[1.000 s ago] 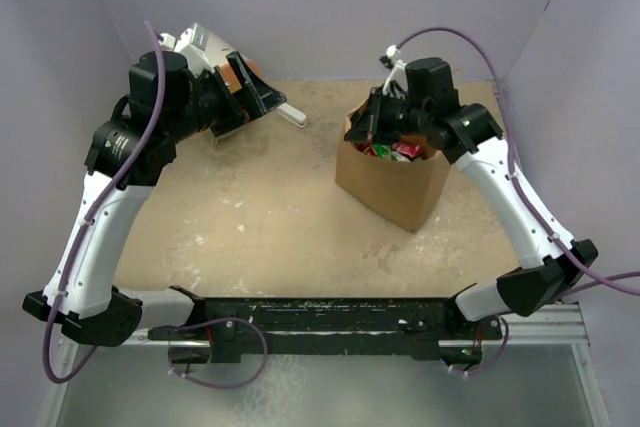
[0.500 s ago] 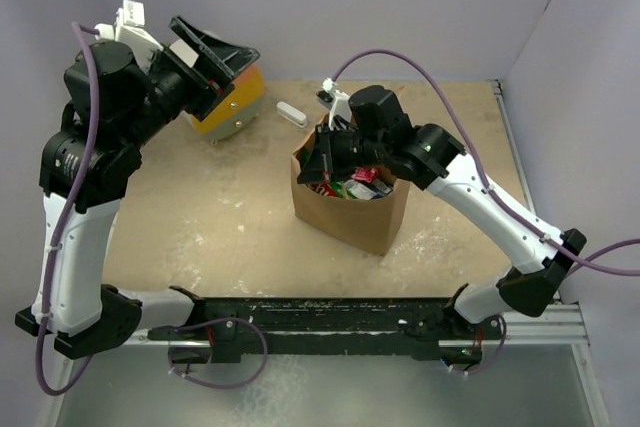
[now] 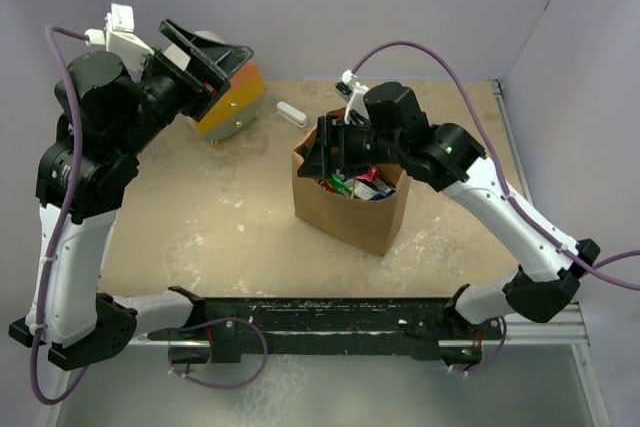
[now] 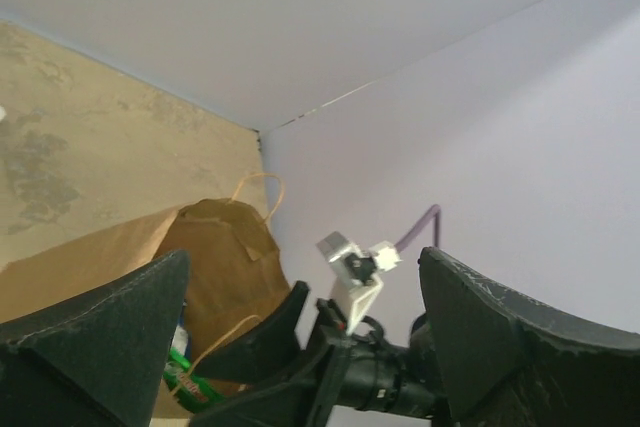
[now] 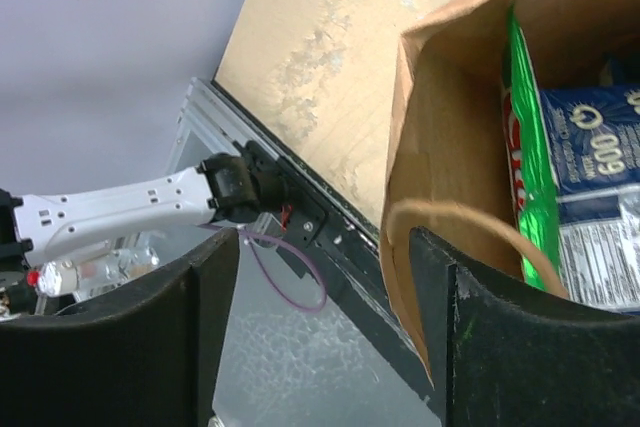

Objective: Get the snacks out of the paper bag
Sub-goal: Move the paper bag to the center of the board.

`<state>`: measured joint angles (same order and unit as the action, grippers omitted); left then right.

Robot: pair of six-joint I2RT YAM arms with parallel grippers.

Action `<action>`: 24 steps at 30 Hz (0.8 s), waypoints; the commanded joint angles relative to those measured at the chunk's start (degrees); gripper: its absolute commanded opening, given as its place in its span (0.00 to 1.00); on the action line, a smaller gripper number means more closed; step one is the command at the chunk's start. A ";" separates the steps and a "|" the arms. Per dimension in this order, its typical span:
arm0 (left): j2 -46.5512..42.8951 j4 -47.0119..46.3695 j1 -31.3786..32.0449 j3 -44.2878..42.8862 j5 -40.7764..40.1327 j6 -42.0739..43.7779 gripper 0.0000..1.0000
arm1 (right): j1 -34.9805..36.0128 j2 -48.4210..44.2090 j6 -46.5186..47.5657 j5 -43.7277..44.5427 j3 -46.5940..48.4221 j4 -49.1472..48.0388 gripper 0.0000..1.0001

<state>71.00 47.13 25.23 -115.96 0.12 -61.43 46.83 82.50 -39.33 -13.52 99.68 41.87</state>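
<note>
Next, I move my left gripper to the paper bag and close it on its handle loop [image 3: 350, 189] [image 4: 213, 347] beside the green chip bag.
The paper bag [image 3: 352, 215] stands upright mid-table with its mouth open. Snacks [image 3: 357, 185] show inside it: a green chip bag [image 5: 524, 177] and a blue-white pouch [image 5: 590, 142] lie against the wall. My right gripper [image 3: 328, 152] hovers open at the bag's left rim; in the right wrist view the gripper [image 5: 325, 242] holds nothing, and the bag's wall [image 5: 440, 147] and a handle loop [image 5: 470, 215] sit by its right finger. My left gripper [image 3: 225, 59] is raised at the back left, open and empty; its wrist view shows the bag [image 4: 215, 257] beyond its jaws.
An orange-and-white cylinder [image 3: 235, 105] lies under my left gripper at the back left. A small white bar [image 3: 290, 113] rests between it and the bag. Purple walls close in the back and both sides. The black rail [image 3: 320, 312] runs along the near edge.
The right gripper, earlier shut at the bag's rim, dragged the bag left and nearer, then opened. The left arm lifted up and back from the cylinder.
</note>
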 commanded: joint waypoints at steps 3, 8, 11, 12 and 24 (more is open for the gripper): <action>-4.90 -0.94 -0.21 12.61 3.33 3.43 0.99 | 0.02 -7.95 2.45 5.37 2.29 7.97 0.82; -7.58 1.70 -0.16 20.99 9.09 4.91 0.99 | 0.07 -13.13 4.30 8.46 2.06 14.84 0.94; -8.20 1.97 -0.18 22.57 12.51 4.95 0.99 | 0.05 -15.30 5.03 11.44 2.57 17.99 1.00; -7.98 2.36 -0.19 22.67 13.66 4.88 0.99 | 0.04 -15.62 5.28 13.20 3.27 18.57 1.00; -7.83 9.52 15.07 22.96 0.10 -3.96 0.96 | -6.71 -8.95 12.71 38.91 12.41 16.56 0.99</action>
<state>64.45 55.24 34.76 -92.86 7.38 -59.55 45.28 71.94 -31.38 18.17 110.00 61.14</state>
